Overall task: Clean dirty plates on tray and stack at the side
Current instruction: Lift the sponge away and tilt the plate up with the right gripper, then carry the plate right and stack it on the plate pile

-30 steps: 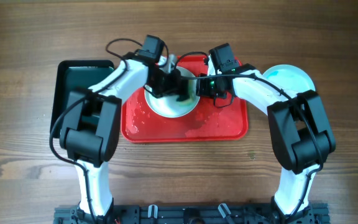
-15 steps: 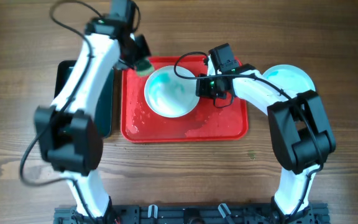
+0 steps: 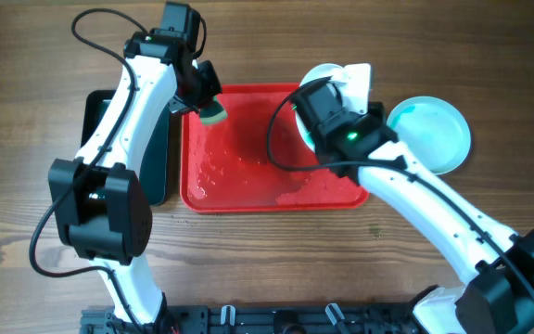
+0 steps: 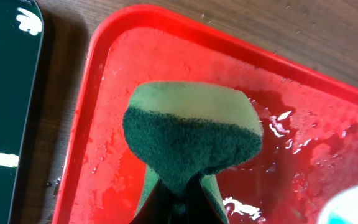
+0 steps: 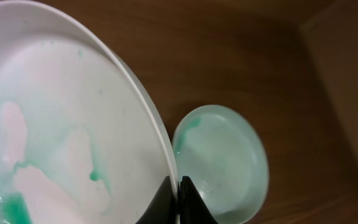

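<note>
Next, my right gripper sets the white plate down on top of the green-tinted plate (image 3: 428, 135) (image 5: 220, 163) beside the red tray.
My right gripper (image 5: 179, 199) is shut on the rim of a white plate (image 5: 61, 130) streaked with green; it holds the plate tilted in the air over the tray's far right corner (image 3: 341, 79). A second plate (image 3: 429, 130) with a green tint lies on the table to the right, and shows below the held one in the right wrist view (image 5: 222, 162). My left gripper (image 4: 179, 205) is shut on a green sponge (image 4: 191, 134), held over the wet red tray (image 4: 135, 37) near its far left corner (image 3: 209, 109).
A dark rectangular tray (image 3: 100, 139) lies left of the red tray (image 3: 276, 190), also in the left wrist view (image 4: 5, 93). Water drops sit on the red tray. Wooden table all round.
My right gripper has lifted the plate off the red tray and tilted it up toward the right. My left gripper with the sponge moved from the plate to the tray's far left corner.
</note>
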Motion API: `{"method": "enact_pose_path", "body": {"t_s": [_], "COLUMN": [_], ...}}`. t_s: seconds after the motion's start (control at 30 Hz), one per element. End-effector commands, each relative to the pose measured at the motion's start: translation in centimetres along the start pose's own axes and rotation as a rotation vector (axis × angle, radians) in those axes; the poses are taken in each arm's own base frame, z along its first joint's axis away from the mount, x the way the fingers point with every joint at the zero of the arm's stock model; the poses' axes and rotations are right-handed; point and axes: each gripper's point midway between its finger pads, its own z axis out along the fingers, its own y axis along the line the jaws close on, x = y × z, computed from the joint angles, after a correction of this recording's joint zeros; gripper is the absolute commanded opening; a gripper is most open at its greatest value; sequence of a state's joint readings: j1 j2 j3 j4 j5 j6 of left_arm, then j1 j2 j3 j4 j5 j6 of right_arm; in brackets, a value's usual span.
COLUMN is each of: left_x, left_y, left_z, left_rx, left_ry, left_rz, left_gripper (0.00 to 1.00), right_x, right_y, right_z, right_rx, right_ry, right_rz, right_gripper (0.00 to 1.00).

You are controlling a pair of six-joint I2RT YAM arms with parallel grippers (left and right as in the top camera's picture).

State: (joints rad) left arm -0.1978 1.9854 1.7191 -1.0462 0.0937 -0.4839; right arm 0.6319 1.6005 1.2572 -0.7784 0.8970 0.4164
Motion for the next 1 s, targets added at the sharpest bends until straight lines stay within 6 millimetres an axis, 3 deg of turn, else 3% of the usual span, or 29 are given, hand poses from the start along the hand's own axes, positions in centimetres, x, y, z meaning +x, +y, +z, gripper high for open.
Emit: {"method": "enact_pose_path", "body": {"t_s": [0.0, 0.1, 0.3, 0.67, 0.8, 0.9, 0.97], "left_x": [0.0, -0.2, -0.3, -0.3, -0.3, -0.3, -0.3], "left_y": [0.6, 0.5, 0.4, 0.4, 0.4, 0.4, 0.4], "left_z": [0.8, 0.8, 0.8, 0.8, 0.8, 0.8, 0.8], "left_rx": [-0.022, -0.018, -0.015, -0.015, -0.015, -0.015, -0.015], "left_ry": [0.004, -0.004, -0.008, -0.008, -0.008, -0.008, -0.008], "left_rz": [0.0, 0.0, 0.001, 0.001, 0.001, 0.001, 0.002], "left_gripper": [0.04, 0.04, 0.04, 0.04, 0.04, 0.04, 0.04], "right_x": [-2.6, -3.7, -5.2, -5.7, -4.9, -5.4, -5.1], "right_y": [-2.2, -1.7, -2.8, -2.5, 0.1, -1.1, 0.0], "right_z": [-3.4, -6.4, -8.2, -8.3, -7.7, -8.3, -8.2], "right_rx": [0.238, 0.324, 0.456, 0.45, 0.294, 0.312, 0.178], "right_ry": [-0.188, -0.281, -0.333, -0.337, -0.325, -0.356, -0.338], "right_rz": [-0.11, -0.252, -0.316, -0.313, -0.333, -0.194, -0.164], "right_gripper": [0.04, 0.04, 0.04, 0.04, 0.04, 0.04, 0.04]}}
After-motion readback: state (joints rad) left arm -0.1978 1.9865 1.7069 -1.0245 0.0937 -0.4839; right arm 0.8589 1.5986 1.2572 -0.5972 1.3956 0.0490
